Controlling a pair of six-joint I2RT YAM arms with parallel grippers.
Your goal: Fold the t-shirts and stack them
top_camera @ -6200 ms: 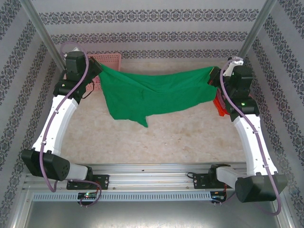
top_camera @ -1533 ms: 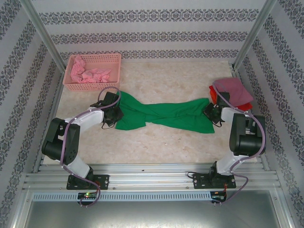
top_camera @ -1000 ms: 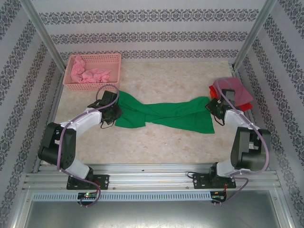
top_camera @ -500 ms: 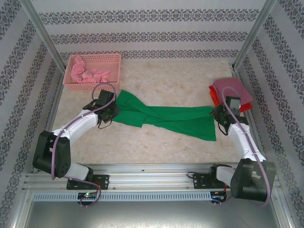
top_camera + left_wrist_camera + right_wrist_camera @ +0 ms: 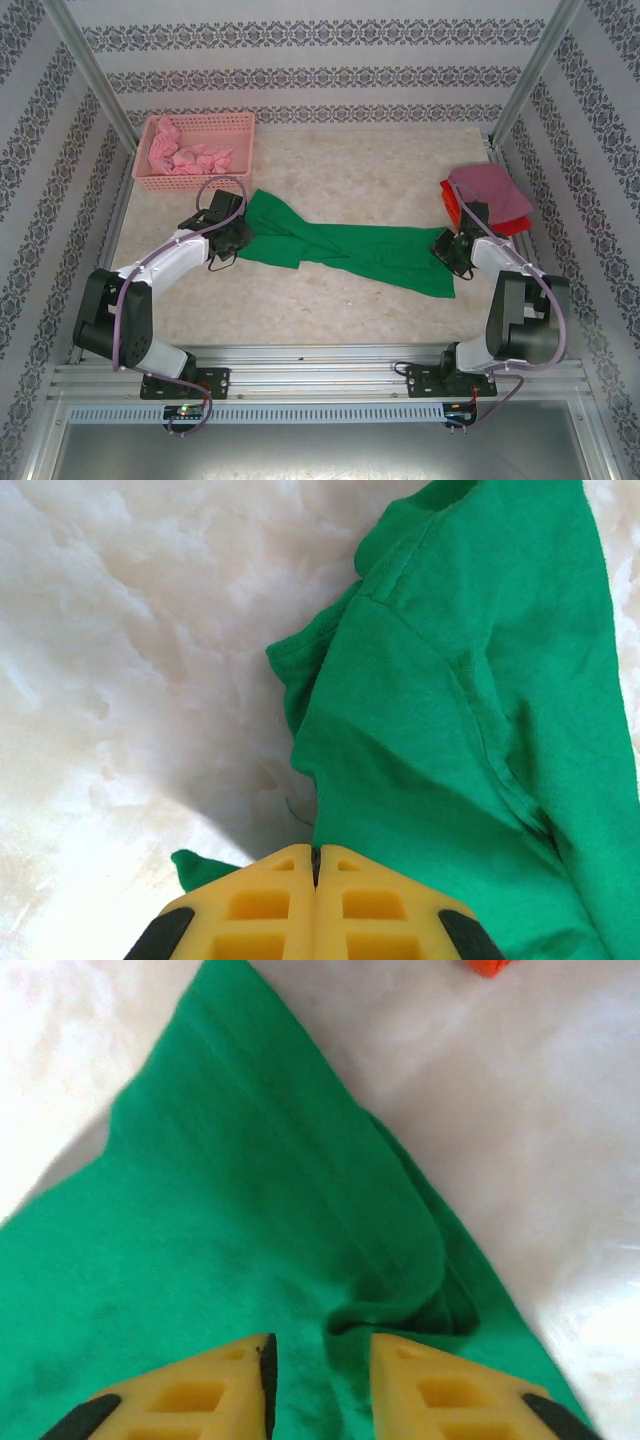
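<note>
My right gripper needs to pinch the t-shirt's small fold [image 5: 392,1312] and lift with my left gripper to open up the band, as the green t-shirt is lying in a twisted band.
The bright green t-shirt [image 5: 345,245] lies stretched in a twisted band across the middle of the table. At its left end my left gripper [image 5: 236,236] is low on the table, its yellow fingers [image 5: 250,910] pressed together on the shirt's edge [image 5: 440,730]. My right gripper [image 5: 447,251] rests at the shirt's right end; in the right wrist view it [image 5: 320,1355] stands open over the green cloth [image 5: 230,1220], a small fold rising between the fingers. A folded mauve-pink t-shirt [image 5: 490,190] tops red and orange t-shirts [image 5: 455,208] at the right edge.
A pink lattice basket [image 5: 205,123] holding crumpled light pink shirts [image 5: 185,158] stands at the back left. Metal posts rise at both back corners. Bare marble tabletop [image 5: 330,320] lies in front of the green shirt. An orange corner [image 5: 490,966] peeks in above the right gripper.
The green shirt, earlier hung in the air between both raised grippers, now lies on the table. In the last half second the right arm drew in; the left gripper hardly moved.
</note>
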